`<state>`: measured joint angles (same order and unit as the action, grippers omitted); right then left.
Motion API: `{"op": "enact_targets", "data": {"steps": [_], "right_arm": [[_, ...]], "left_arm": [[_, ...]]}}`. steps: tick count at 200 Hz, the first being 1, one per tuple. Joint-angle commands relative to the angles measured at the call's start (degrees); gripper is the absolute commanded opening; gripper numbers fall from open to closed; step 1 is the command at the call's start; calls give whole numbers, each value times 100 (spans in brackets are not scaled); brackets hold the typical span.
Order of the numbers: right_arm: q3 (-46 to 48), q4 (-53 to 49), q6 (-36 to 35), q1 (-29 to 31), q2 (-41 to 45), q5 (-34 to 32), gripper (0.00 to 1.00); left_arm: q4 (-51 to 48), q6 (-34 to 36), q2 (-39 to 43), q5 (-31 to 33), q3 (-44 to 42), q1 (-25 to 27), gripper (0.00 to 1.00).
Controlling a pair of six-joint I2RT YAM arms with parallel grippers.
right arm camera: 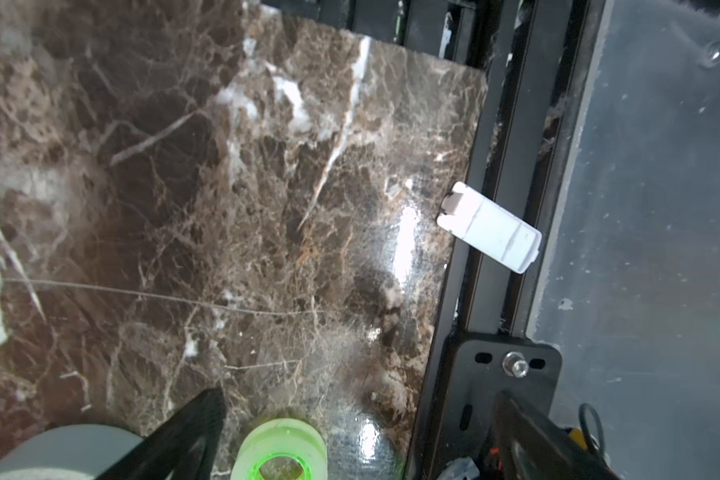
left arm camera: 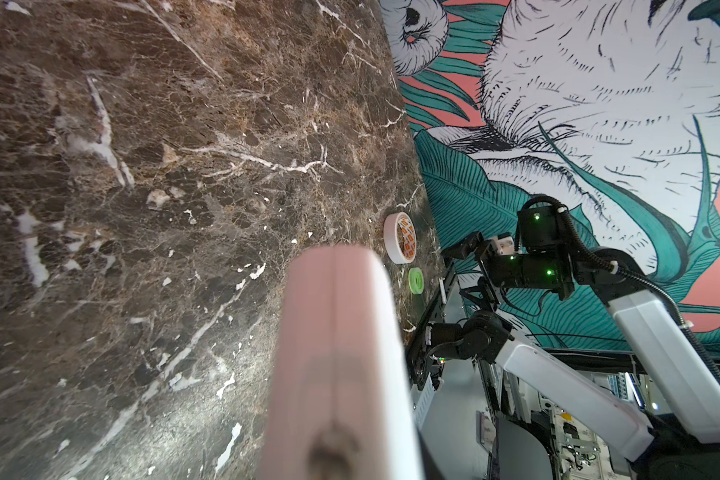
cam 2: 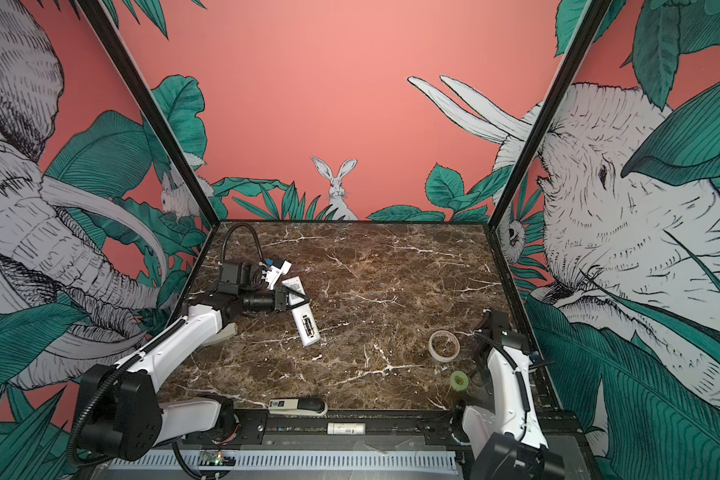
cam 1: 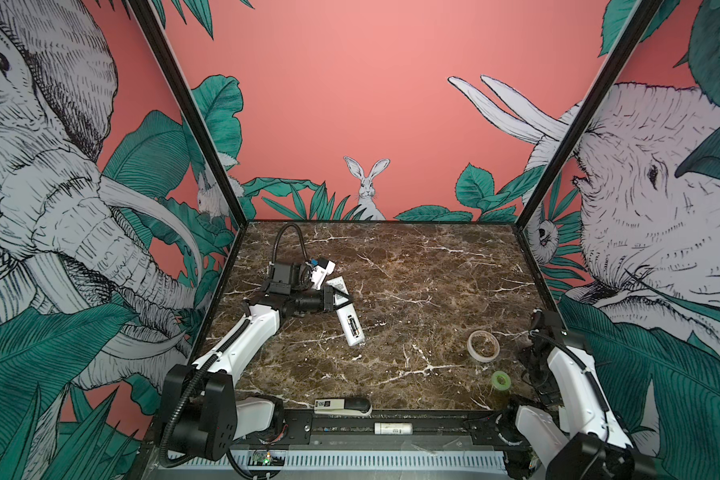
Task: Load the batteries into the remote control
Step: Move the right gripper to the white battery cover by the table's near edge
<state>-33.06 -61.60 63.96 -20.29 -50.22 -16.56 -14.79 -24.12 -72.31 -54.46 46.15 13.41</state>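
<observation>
The white cover piece's end [right arm camera: 453,203] over the marble, away from the black rail, is next for my right gripper to go to and close on.
The white remote control [cam 1: 357,337] is held up above the dark marble left of the middle in both top views, back side up, with its compartment [cam 1: 352,326] open. Slim dark shapes show inside; they are too small to tell whether they are the batteries. My left gripper [cam 1: 341,298] is shut across the remote's upper half. In the left wrist view the remote [left arm camera: 337,353] is a blurred pale bar that hides the jaws. My right gripper [right arm camera: 358,440] hovers open above the table's right front, to the right of a green tape roll [right arm camera: 281,451].
A small white cover piece [right arm camera: 491,226] lies across the table's edge onto the black rail. A pale tape roll [cam 1: 483,345] and the green roll [cam 1: 501,379] sit near the right arm. A stapler [cam 1: 341,406] and a white tube [cam 1: 393,428] lie at the front edge.
</observation>
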Motion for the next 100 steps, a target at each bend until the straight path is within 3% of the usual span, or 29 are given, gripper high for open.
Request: {"op": "enact_targets", "data": {"steps": [1, 26, 100], "right_arm": [[289, 254, -504, -565, 443, 406, 100], [498, 360, -826, -1251, 789, 562, 100], [370, 982, -1459, -2639, -94, 556, 100]], "left_arm": [[-14, 115, 55, -170, 161, -23, 0], [10, 96, -10, -193, 204, -23, 0], [32, 118, -82, -206, 230, -23, 0]]}}
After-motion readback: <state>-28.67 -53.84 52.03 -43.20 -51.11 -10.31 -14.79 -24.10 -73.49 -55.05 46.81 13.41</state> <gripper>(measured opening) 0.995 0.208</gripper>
